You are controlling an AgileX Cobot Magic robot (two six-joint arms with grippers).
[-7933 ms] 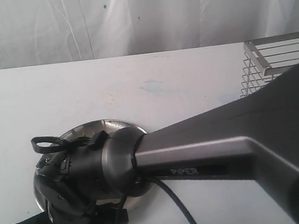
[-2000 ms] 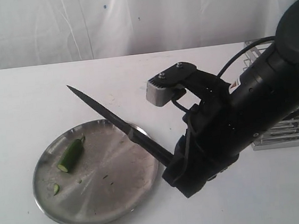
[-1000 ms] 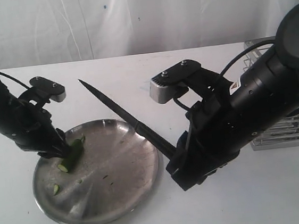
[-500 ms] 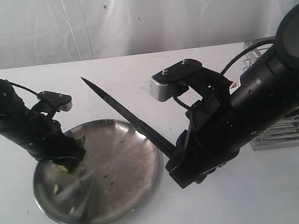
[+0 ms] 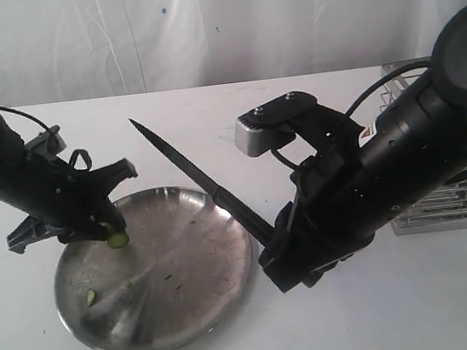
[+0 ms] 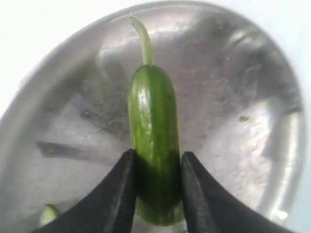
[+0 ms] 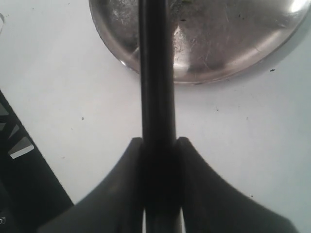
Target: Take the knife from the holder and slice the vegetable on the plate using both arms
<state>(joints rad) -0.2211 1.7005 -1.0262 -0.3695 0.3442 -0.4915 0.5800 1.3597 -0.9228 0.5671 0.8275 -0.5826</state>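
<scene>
My left gripper needs to set the vegetable down, turn around and take the stem end (image 6: 151, 82) before slicing, because it is holding the vegetable near its cut end.
The green vegetable (image 6: 152, 131) lies over the steel plate (image 6: 233, 97), stem pointing away, with my left gripper (image 6: 157, 154) shut on its cut end; both black fingers (image 6: 119, 194) press its sides. In the exterior view only that pale cut end of the vegetable (image 5: 117, 237) shows under the left gripper (image 5: 106, 230), at the plate's (image 5: 187, 288) upper left. My right gripper (image 7: 158, 141) is shut on the knife's black handle (image 7: 156, 97). The knife blade (image 5: 183, 168) slants up to the left above the plate's far rim. The holder (image 5: 445, 203) stands at the right, mostly behind the right arm.
A small cut slice (image 5: 90, 298) lies on the plate's left side, and in the left wrist view one slice (image 6: 48, 213) sits beside the finger. White table surrounds the plate, with a white curtain behind. The bulky right arm (image 5: 383, 167) fills the space between plate and holder.
The left gripper has closed on the vegetable and the left arm has swung round, its wrist now upper left. The knife tip has drifted slightly right.
</scene>
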